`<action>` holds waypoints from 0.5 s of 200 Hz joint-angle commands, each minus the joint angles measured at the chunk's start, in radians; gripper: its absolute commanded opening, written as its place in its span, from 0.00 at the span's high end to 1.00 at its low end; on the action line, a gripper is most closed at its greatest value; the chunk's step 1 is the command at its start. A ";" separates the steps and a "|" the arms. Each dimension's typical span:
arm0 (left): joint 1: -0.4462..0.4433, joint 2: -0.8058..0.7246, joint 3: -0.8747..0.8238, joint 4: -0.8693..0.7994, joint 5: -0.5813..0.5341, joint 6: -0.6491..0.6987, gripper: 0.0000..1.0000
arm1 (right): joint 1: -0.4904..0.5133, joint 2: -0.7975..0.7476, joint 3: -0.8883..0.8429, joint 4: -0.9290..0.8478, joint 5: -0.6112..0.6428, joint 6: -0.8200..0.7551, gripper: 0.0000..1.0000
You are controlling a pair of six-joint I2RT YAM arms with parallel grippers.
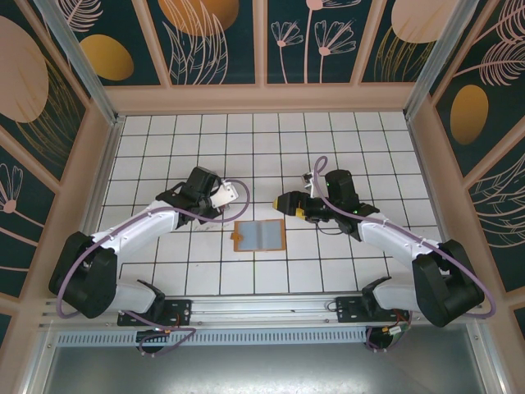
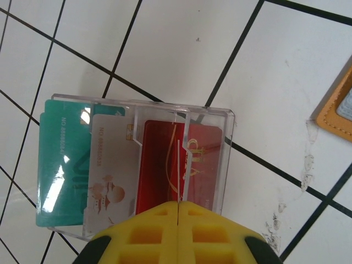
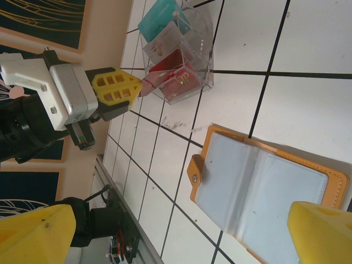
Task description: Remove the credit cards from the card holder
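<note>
The red credit card, now held over the clear box's slot, will be let go by my left gripper in the clear plastic box (image 1: 218,203) (image 2: 166,169) beside the pale card.
The orange-tan card holder (image 1: 259,236) lies open on the tiled table, and its grey-clear sleeves (image 3: 258,187) look empty. Its corner shows at the right edge of the left wrist view (image 2: 336,113). My left gripper (image 2: 179,204) is shut on a red credit card (image 3: 170,74), seen edge-on, over the right slot of a clear plastic box (image 2: 220,118). A teal card (image 2: 60,165) and a pale card (image 2: 110,170) stand in the box beside it. My right gripper (image 3: 181,220) hangs open above the holder, with nothing between its yellow fingers (image 3: 33,236).
The clear box (image 1: 233,195) sits up and left of the holder, under the left gripper (image 1: 221,197). The right gripper (image 1: 285,202) is up and right of the holder. A raised wall rims the table, and a metal rail (image 1: 262,308) runs along the near edge.
</note>
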 commanded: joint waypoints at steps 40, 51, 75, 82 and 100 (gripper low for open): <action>0.005 0.018 0.042 -0.004 0.015 0.020 1.00 | -0.007 -0.002 -0.013 0.028 -0.002 -0.007 0.01; 0.005 0.023 0.042 0.005 0.013 0.020 1.00 | -0.007 -0.003 -0.015 0.031 -0.002 -0.005 0.01; 0.005 0.039 0.077 -0.019 -0.009 0.033 1.00 | -0.008 -0.006 -0.016 0.030 0.001 -0.005 0.01; 0.006 0.045 0.095 -0.037 -0.006 0.033 1.00 | -0.008 -0.008 -0.018 0.030 0.002 -0.004 0.01; 0.005 0.048 0.132 -0.055 0.003 0.029 1.00 | -0.008 -0.009 -0.022 0.030 0.006 -0.002 0.01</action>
